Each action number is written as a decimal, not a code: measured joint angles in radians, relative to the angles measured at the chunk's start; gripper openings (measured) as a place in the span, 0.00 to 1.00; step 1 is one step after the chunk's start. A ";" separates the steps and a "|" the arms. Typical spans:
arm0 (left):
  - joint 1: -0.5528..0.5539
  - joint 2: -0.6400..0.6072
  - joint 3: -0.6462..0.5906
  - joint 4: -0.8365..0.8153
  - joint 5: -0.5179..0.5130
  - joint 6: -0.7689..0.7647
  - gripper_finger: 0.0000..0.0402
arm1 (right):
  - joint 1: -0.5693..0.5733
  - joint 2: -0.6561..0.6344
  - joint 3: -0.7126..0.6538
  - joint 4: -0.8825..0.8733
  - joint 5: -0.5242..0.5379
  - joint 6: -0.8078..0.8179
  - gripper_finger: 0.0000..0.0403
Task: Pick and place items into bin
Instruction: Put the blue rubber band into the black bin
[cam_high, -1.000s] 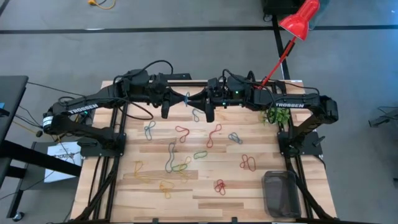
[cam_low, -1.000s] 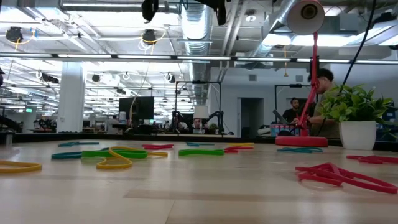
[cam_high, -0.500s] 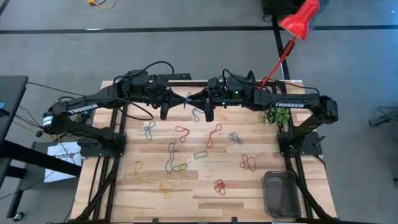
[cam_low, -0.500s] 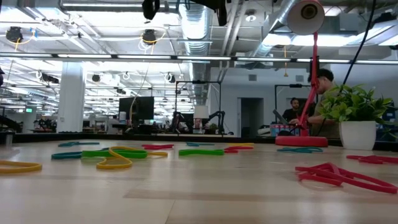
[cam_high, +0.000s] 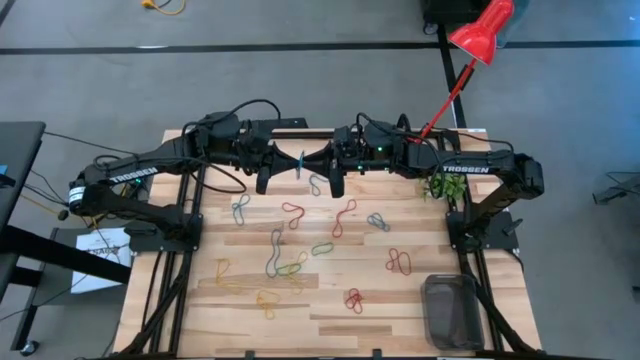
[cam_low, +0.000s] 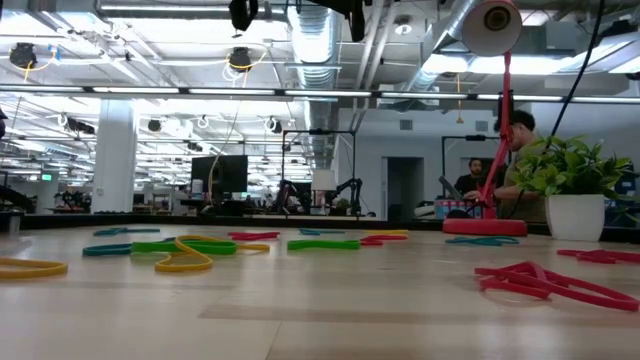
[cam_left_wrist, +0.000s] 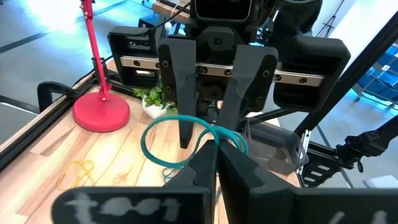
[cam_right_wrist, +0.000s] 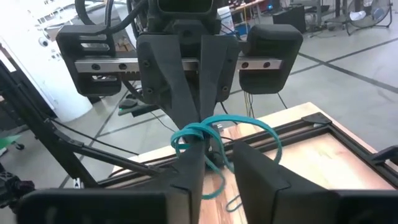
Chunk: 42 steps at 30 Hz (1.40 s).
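Note:
The bin is next to my right arm and far from my left gripper, so my right gripper needs to take over the teal loop (cam_high: 301, 160) before it carries the loop to the bin.
Both arms meet tip to tip above the table's far middle. My left gripper (cam_high: 292, 161) is shut on a teal rubber-band loop (cam_left_wrist: 163, 134), held high above the wood. My right gripper (cam_right_wrist: 217, 155) faces it, open, with one finger (cam_left_wrist: 182, 118) reaching inside the loop and the other beside it. Several red, blue, green and yellow loops (cam_high: 292, 213) lie flat across the table. The dark grey bin (cam_high: 452, 310) stands at the near right corner, far from both grippers. My left gripper pinches the teal loop at one bunched spot (cam_left_wrist: 213, 138) between its two fingertips. The fingers lie level and point toward the table's right. The loop stands clear of the table, spread open beyond the fingertips. My right gripper: whether its fingers (cam_right_wrist: 186, 165) touch the loop, I cannot tell.
A red lamp base (cam_low: 485, 226) and a potted plant (cam_low: 575, 195) stand at the far right of the table. The arm frames run along both side edges. A person (cam_low: 515, 135) sits in the room behind the table.

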 joint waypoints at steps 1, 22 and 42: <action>0.000 0.000 0.000 0.000 0.000 0.000 0.00 | 0.000 0.000 0.000 0.000 -0.001 0.000 0.15; 0.000 0.000 0.000 0.001 -0.027 -0.006 0.00 | 0.000 0.000 0.000 0.000 -0.001 -0.018 0.01; 0.000 0.003 0.000 0.008 -0.028 -0.007 0.00 | -0.003 0.033 0.000 0.005 0.012 -0.025 0.24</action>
